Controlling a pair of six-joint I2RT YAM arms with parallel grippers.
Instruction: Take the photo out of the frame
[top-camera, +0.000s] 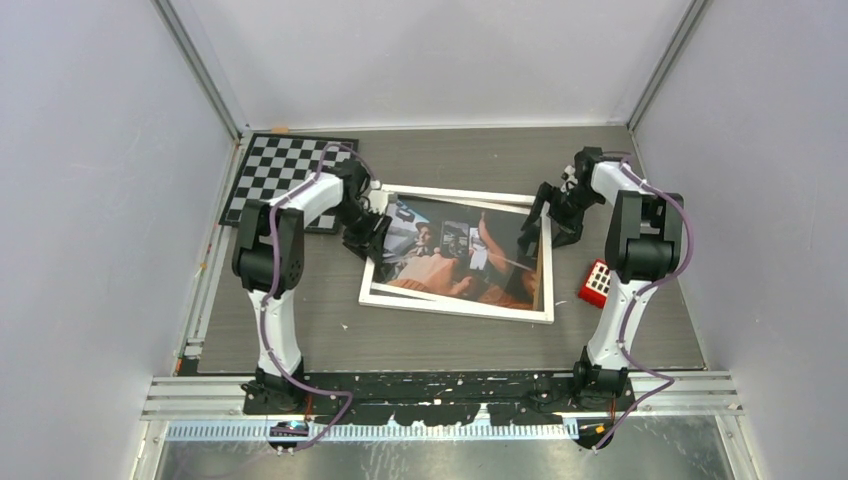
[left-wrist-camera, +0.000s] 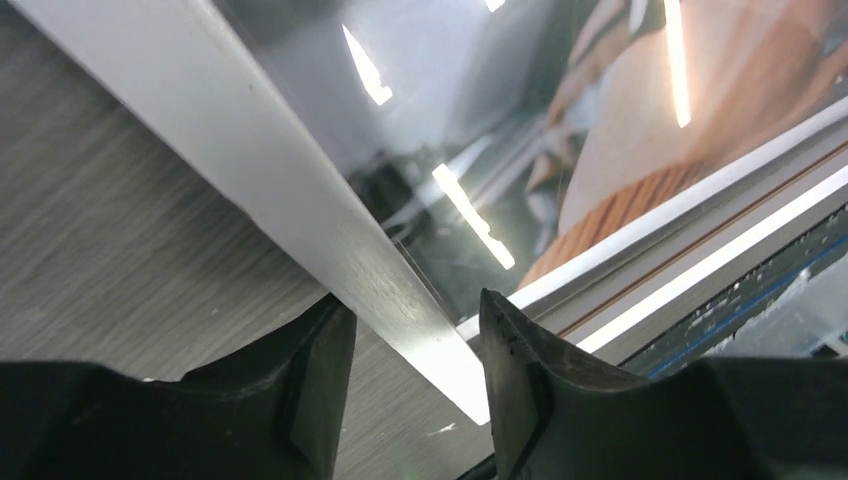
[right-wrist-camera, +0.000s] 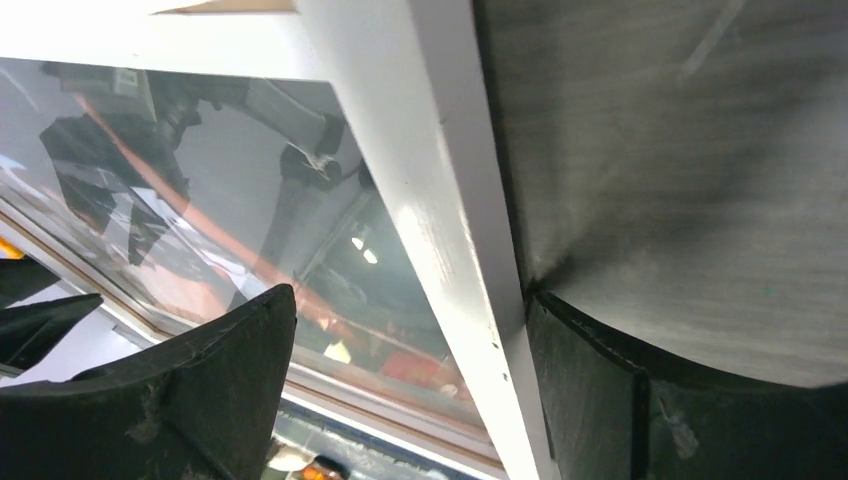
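The frame is crooked over the photo's front edge, so the robot's left gripper should take the frame's short side (top-camera: 367, 279) and slide the frame outward before it pulls the photo out.
The frame (top-camera: 450, 308) lies front up on the grey table, its white border around the photo (top-camera: 460, 250) of hands holding pictures. My left gripper (top-camera: 365, 232) is at the frame's left end. In the left wrist view its jaws (left-wrist-camera: 415, 330) stand apart with a corner of the white border (left-wrist-camera: 300, 190) between them, and the photo (left-wrist-camera: 640, 120) shows under glare. My right gripper (top-camera: 548, 215) is at the frame's right edge. In the right wrist view it (right-wrist-camera: 410, 330) is wide open astride the border (right-wrist-camera: 430, 200), which lies against the right finger (right-wrist-camera: 600, 400). The photo (right-wrist-camera: 230, 200) shows between the fingers.
A black-and-white checkerboard (top-camera: 285, 175) lies at the back left, partly under the left arm. A small red block with white squares (top-camera: 597, 283) sits right of the frame by the right arm. Grey walls enclose the table on three sides.
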